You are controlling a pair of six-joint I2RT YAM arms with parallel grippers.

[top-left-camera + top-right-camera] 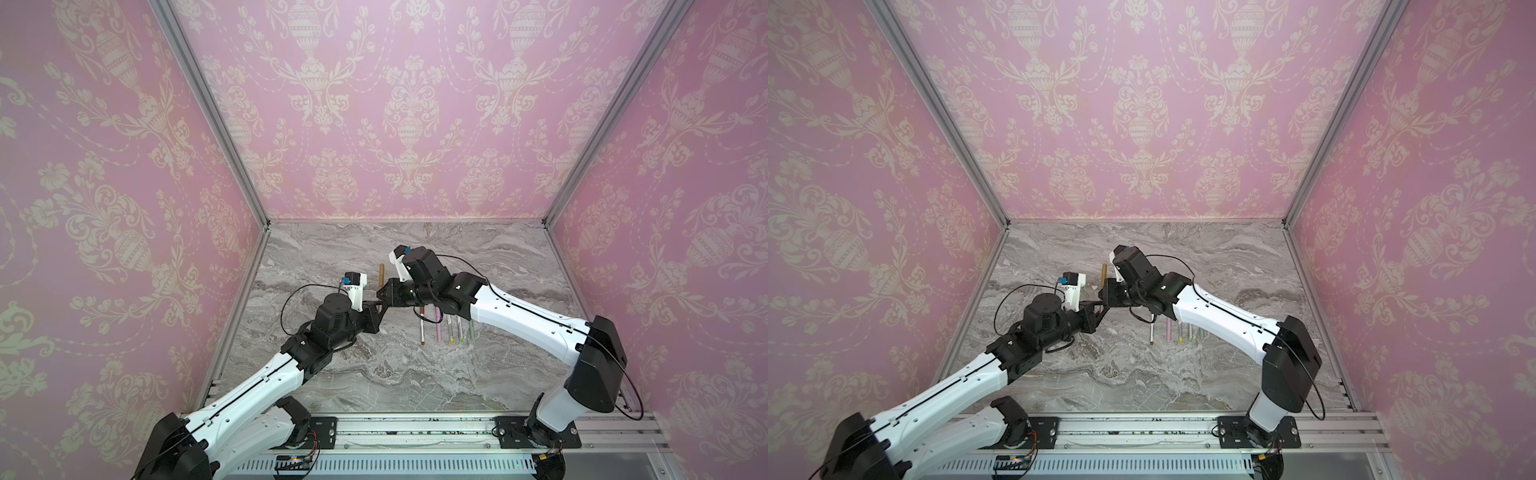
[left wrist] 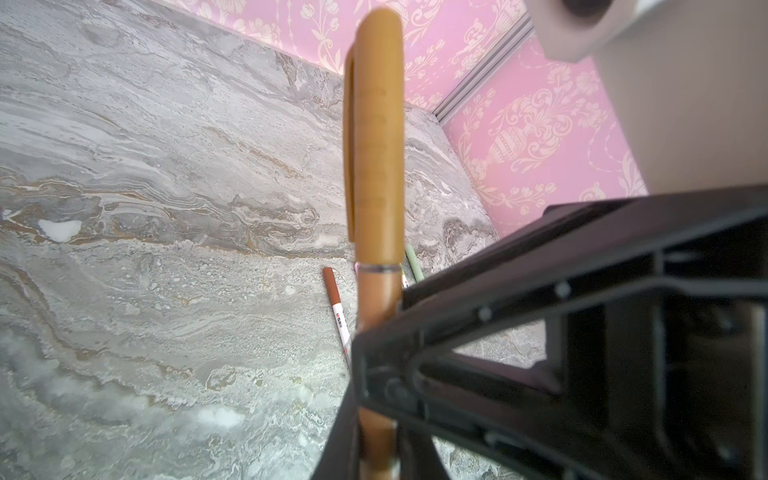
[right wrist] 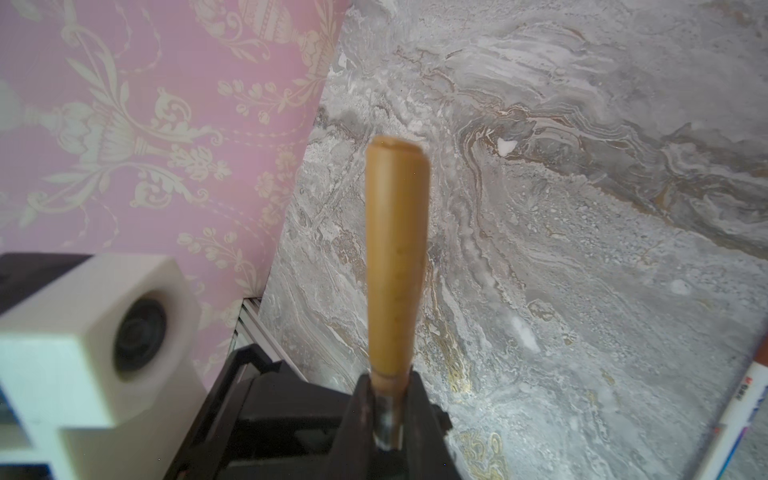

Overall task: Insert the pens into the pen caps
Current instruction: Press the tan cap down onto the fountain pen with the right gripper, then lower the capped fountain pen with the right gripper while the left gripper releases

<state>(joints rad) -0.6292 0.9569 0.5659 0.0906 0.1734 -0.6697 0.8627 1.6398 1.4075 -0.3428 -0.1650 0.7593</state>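
Next, my right gripper releases the tan pen on the bare marble (image 1: 407, 321) (image 3: 609, 353) next to the brown-ended white pen, opposite the pink one.
A tan pen is held roughly level between my two grippers, its tan cap (image 1: 381, 275) (image 1: 1103, 272) seated over the back end. My left gripper (image 1: 379, 306) (image 2: 376, 436) is shut on the pen's barrel (image 2: 374, 299) nearer me. My right gripper (image 1: 381, 293) (image 3: 388, 411) is shut on the same pen just under the cap (image 3: 397, 257), at its clear collar. The fingertips of the two grippers nearly touch. The cap (image 2: 374, 137) shows a clip along one side. The pen's near end is hidden.
Several other pens lie side by side on the marble table (image 1: 374, 374) under my right forearm: a brown-ended white one (image 1: 422, 328) (image 2: 337, 307), a pink one (image 1: 438, 326), then yellow-, green- and sage-ended ones (image 1: 471, 330). Pink walls enclose three sides.
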